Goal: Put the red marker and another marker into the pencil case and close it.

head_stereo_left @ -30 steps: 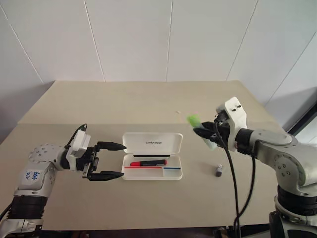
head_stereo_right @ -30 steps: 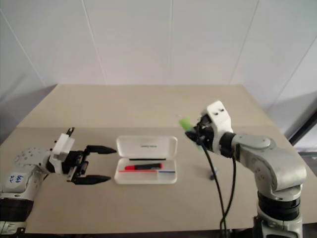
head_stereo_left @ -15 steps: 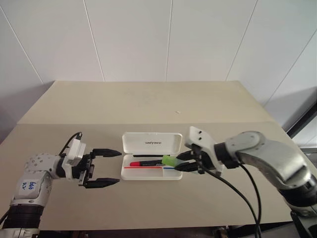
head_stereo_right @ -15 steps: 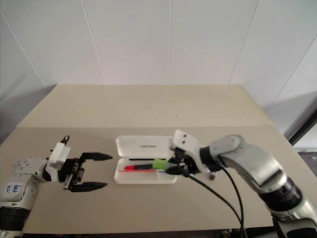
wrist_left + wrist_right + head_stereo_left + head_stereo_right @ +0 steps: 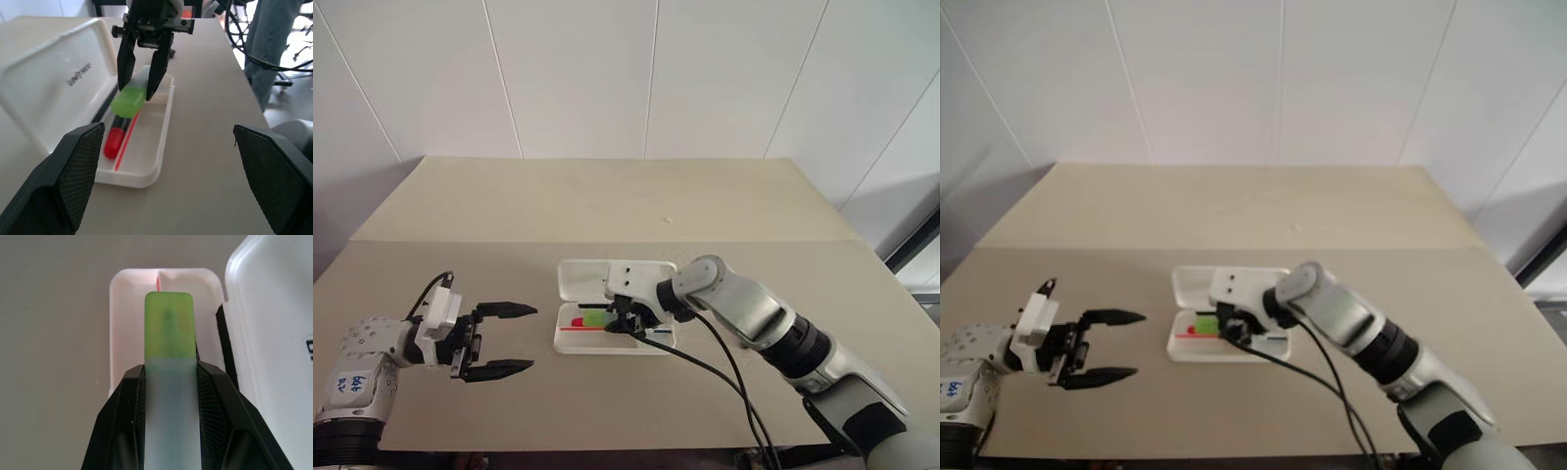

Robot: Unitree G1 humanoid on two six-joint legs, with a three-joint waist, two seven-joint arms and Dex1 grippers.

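Observation:
The highlighter will go down from my right gripper into the pencil case's front section (image 5: 594, 338) (image 5: 129, 357), between the red strip and the pencil case's near rim. The highlighter is held low over the tray now.
The white pencil case (image 5: 607, 277) lies open on the tan table, lid tipped back. The red marker (image 5: 115, 139) rests in its tray, against the hinge side. My right gripper (image 5: 625, 318) is shut on the pale green highlighter (image 5: 169, 328), the other marker. It holds the highlighter low over the tray, lime cap leading, just above the red marker; whether the highlighter touches the tray I cannot tell. My left gripper (image 5: 530, 338) hovers open to the left of the case, fingers pointing at it, nothing between them.
The right arm's black cable (image 5: 705, 370) trails over the table in front of the case toward the near edge. A tiny white speck (image 5: 668, 219) lies farther back. Bare tabletop (image 5: 431, 274) surrounds the case on the left and behind.
My right gripper has swung the highlighter from the right side of the table leftward and down over the open case. My left gripper has drawn back a little to the left.

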